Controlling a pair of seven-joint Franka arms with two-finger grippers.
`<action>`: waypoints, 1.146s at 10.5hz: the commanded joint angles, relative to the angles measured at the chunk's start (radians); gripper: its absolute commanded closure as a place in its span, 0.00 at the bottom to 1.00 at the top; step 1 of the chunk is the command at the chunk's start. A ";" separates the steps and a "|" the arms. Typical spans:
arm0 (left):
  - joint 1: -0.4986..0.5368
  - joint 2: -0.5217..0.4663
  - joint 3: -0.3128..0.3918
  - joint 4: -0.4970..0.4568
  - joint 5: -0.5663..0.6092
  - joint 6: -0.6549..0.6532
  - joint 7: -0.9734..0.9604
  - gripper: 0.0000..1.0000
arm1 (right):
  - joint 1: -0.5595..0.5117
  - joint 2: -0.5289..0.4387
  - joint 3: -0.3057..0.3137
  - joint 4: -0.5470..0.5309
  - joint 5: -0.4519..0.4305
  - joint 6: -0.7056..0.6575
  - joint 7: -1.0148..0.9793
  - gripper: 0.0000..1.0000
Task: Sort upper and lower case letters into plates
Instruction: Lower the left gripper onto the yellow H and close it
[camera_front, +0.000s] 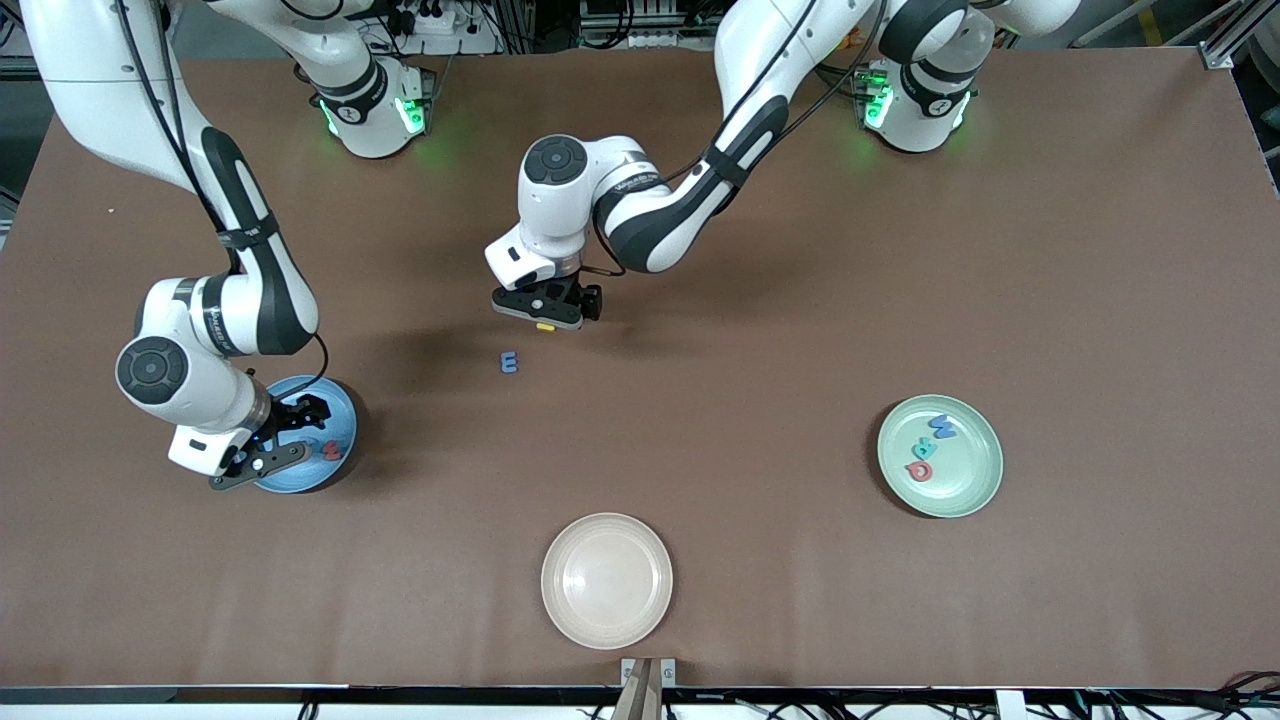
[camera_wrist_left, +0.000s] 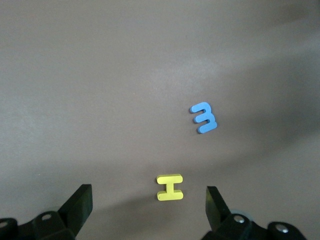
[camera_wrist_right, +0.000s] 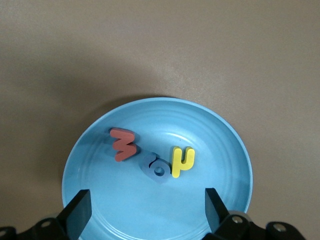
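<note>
I need to next close my left gripper on the ends of the parallel bars (camera_front: 546, 326) (camera_wrist_left: 170, 187) of the yellow letter, just behind the loose blue letter.
My left gripper (camera_front: 540, 308) hangs open low over a small yellow letter (camera_front: 545, 326) near the table's middle. In the left wrist view this yellow letter (camera_wrist_left: 170, 187) lies flat between the open fingers, touching neither. A blue letter (camera_front: 510, 362) (camera_wrist_left: 204, 117) lies a little nearer the front camera. My right gripper (camera_front: 285, 435) is open and empty above the sky blue plate (camera_front: 335, 410) (camera_wrist_right: 210, 145), which holds a red letter (camera_wrist_right: 123, 145), a grey-blue letter (camera_wrist_right: 155, 168) and a yellow letter (camera_wrist_right: 182, 161). The mint green plate (camera_front: 965, 490) holds a blue letter (camera_front: 942, 427), a teal letter (camera_front: 925, 448) and a red letter (camera_front: 919, 470).
A beige plate (camera_front: 607, 580) with nothing in it stands near the table's front edge, nearer the front camera than both loose letters. The blue plate is toward the right arm's end of the brown table, the green plate toward the left arm's end.
</note>
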 joint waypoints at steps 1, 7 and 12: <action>-0.035 0.037 0.021 0.037 0.004 0.030 -0.020 0.00 | -0.019 -0.028 0.013 -0.032 -0.014 0.011 0.005 0.00; -0.096 0.090 0.082 0.037 0.006 0.128 -0.026 0.00 | -0.048 -0.026 0.013 -0.033 -0.014 0.005 0.003 0.00; -0.130 0.107 0.115 0.034 0.012 0.140 -0.020 0.07 | -0.050 -0.020 0.014 -0.033 -0.014 0.011 0.003 0.00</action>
